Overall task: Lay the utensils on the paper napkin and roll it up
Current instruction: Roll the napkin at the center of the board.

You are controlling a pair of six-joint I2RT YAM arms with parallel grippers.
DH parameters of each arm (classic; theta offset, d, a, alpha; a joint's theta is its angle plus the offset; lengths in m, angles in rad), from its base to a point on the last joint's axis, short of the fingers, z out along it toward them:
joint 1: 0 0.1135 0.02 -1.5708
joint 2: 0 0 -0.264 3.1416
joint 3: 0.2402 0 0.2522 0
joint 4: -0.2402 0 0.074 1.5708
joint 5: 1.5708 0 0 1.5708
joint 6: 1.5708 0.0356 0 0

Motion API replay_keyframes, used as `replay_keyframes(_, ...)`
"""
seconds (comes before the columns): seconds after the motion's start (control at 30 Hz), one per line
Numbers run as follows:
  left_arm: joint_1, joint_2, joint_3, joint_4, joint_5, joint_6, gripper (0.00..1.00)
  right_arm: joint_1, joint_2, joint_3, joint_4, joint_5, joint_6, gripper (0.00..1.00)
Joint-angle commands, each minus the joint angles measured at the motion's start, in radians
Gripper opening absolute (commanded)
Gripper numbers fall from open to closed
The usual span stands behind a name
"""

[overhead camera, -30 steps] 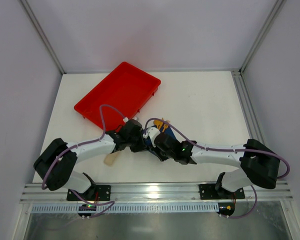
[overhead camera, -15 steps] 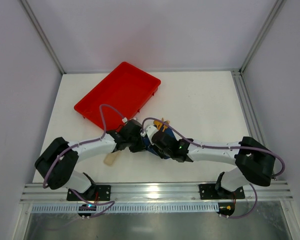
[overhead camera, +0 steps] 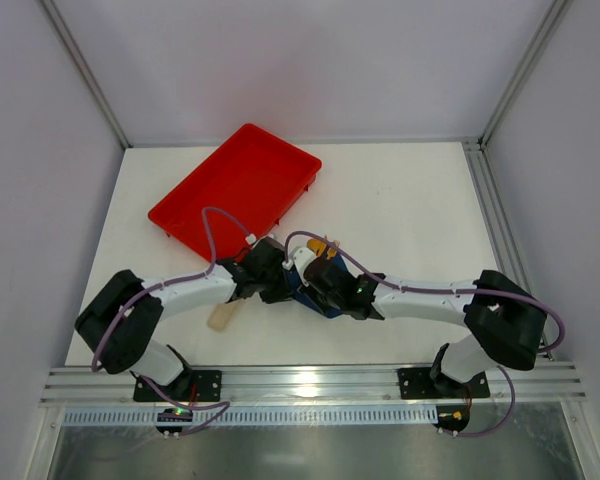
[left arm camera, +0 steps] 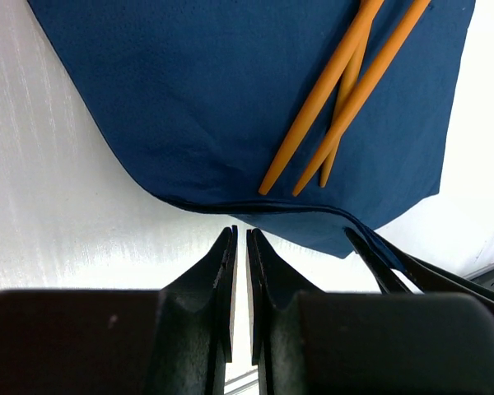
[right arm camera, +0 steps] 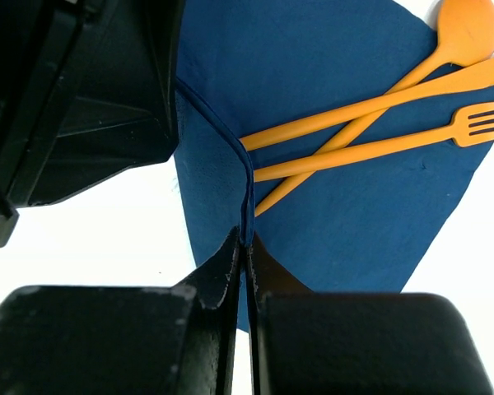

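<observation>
I need to lay the napkin's loose edge, all my right gripper holds, over the utensil handles beside it, then take the napkin's fold (right arm camera: 188,226).
The navy paper napkin (right arm camera: 354,206) lies on the white table with three orange utensils across it: a spoon (right arm camera: 465,29), a fork (right arm camera: 477,123) and a third slim piece (right arm camera: 445,82). My right gripper (right arm camera: 245,239) is shut on the napkin's near edge, which stands up as a lifted fold. In the left wrist view the napkin (left arm camera: 214,99) and the utensil handles (left arm camera: 337,99) lie just ahead of my left gripper (left arm camera: 240,234). Its jaws are all but closed, hold nothing and sit just short of the curled edge. In the top view both grippers meet over the napkin (overhead camera: 302,288).
A red tray (overhead camera: 238,188) lies tilted at the back left. A pale beige strip (overhead camera: 223,316) lies on the table beside the left forearm. The right gripper's fingers (left arm camera: 395,263) show at the lower right of the left wrist view.
The right arm has reached a little further left and forward, bringing its gripper closer against the left gripper. The left arm has barely moved.
</observation>
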Motion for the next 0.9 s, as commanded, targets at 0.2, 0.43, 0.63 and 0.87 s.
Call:
replay_keyframes(0.2, -0.005, 0.0, 0.033, 0.055, -0.006, -0.013, 0.13, -0.013, 0.016, 0.038, 0.063, -0.018, -0.002, 0.05)
replay_keyframes(0.43, -0.005, -0.018, 0.022, 0.087, -0.007, -0.022, 0.13, -0.018, 0.02, 0.041, 0.066, -0.024, -0.001, 0.05)
replay_keyframes(0.63, -0.004, 0.008, 0.027, 0.098, -0.003, -0.022, 0.13, -0.018, 0.028, 0.045, 0.064, -0.03, 0.001, 0.06)
replay_keyframes(0.87, -0.004, 0.043, 0.036, 0.087, -0.004, -0.019, 0.13, -0.02, 0.022, 0.038, 0.061, -0.042, 0.024, 0.15)
